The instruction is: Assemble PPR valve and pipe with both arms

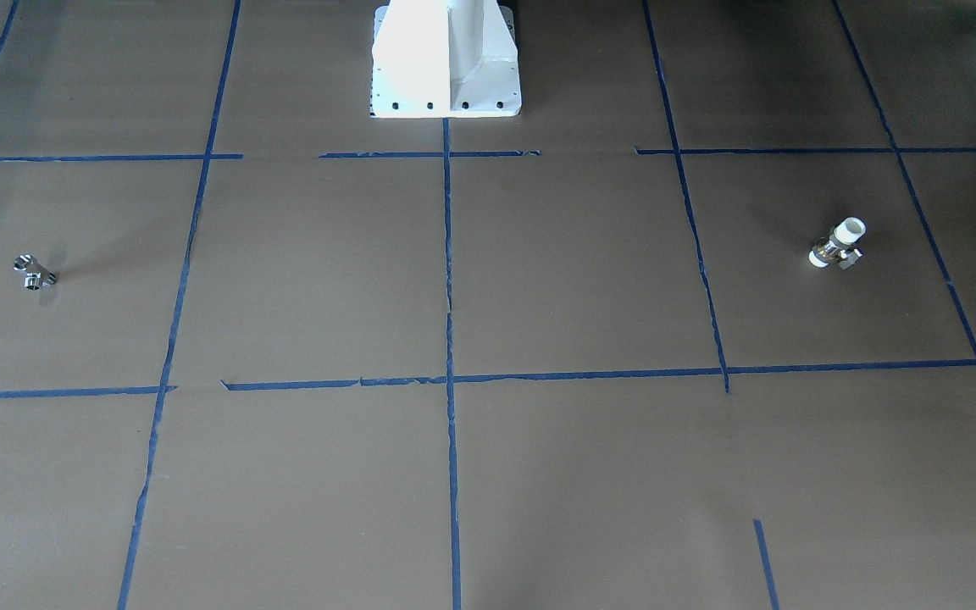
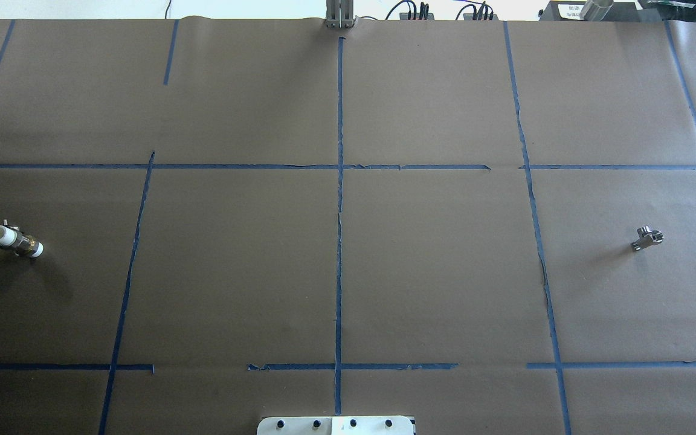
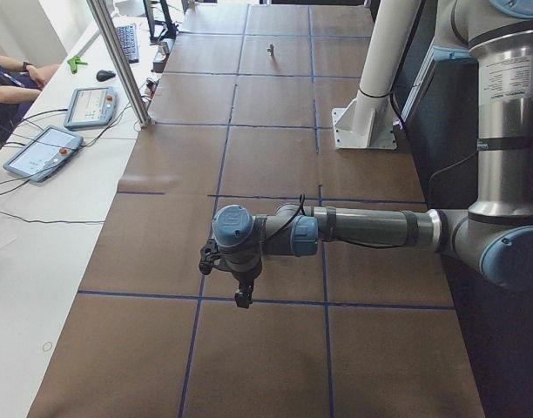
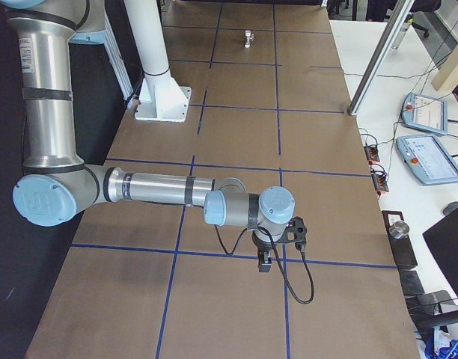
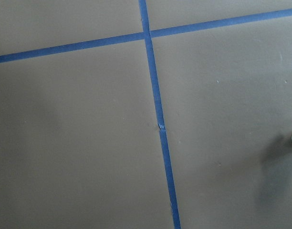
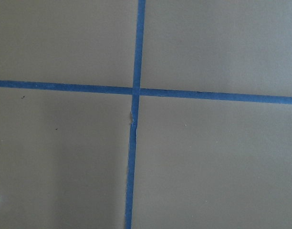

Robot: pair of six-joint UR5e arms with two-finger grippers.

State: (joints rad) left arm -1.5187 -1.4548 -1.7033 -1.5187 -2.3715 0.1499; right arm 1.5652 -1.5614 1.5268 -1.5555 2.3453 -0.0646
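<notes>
I'll next close my left gripper on the PPR valve's upper white end (image 1: 849, 230), farther from the tabletop.
The PPR valve (image 2: 14, 240), with white ends and a brass-silver middle, lies on the brown table at my left; it also shows in the front view (image 1: 837, 244) and far off in the right side view (image 4: 248, 37). The pipe (image 2: 647, 238), a small chrome fitting, lies at my right, also in the front view (image 1: 34, 272). My left gripper (image 3: 242, 296) hangs above the table in the left side view only. My right gripper (image 4: 264, 263) shows in the right side view only. I cannot tell whether either is open or shut. Both are apart from the parts.
The white pedestal base (image 1: 446, 63) stands at the table's middle near the robot. Blue tape lines (image 2: 339, 199) divide the brown paper into squares. Teach pendants (image 3: 42, 150) and cables lie on the white bench beyond the table, and a metal post (image 3: 118, 61) stands at its edge.
</notes>
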